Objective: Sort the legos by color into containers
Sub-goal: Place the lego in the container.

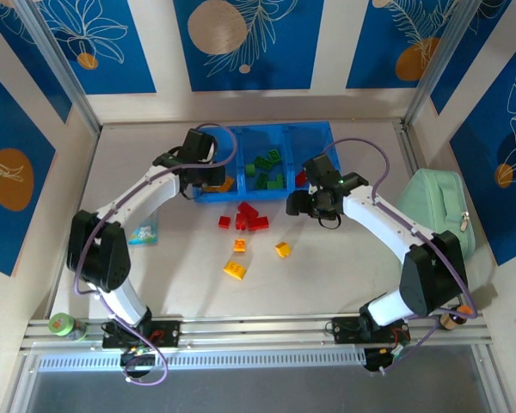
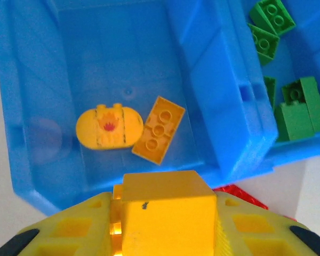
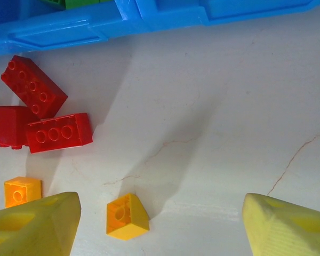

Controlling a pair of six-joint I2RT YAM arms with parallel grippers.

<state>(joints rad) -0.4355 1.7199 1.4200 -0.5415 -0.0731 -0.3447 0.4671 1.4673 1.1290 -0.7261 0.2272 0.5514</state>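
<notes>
Next, I let go of the yellow brick with my left gripper against the flat orange brick (image 1: 232, 183) (image 2: 178, 140), on the side toward the green bricks.
The blue tray (image 1: 327, 136) lies at the back of the table. My left gripper (image 1: 209, 178) hovers over its left compartment, shut on a yellow brick (image 2: 168, 205). Below it in that compartment lie an oblong yellow brick with a flame print (image 2: 109, 127) and a flat orange brick (image 2: 158, 129). Several green bricks (image 1: 267, 168) fill the middle compartment. My right gripper (image 1: 306, 203) stands open just in front of the tray's right end. Between its fingers, low on the table, sits a yellow brick (image 3: 127, 216). Red bricks (image 1: 249, 217) cluster on the table, with three yellow ones (image 1: 235, 269) nearer the front.
A mint-green zippered case (image 1: 434, 206) rests at the right edge of the table. A small blue card (image 1: 143, 232) lies by the left arm, and a green-lidded bottle (image 1: 62, 325) sits at the front left rail.
</notes>
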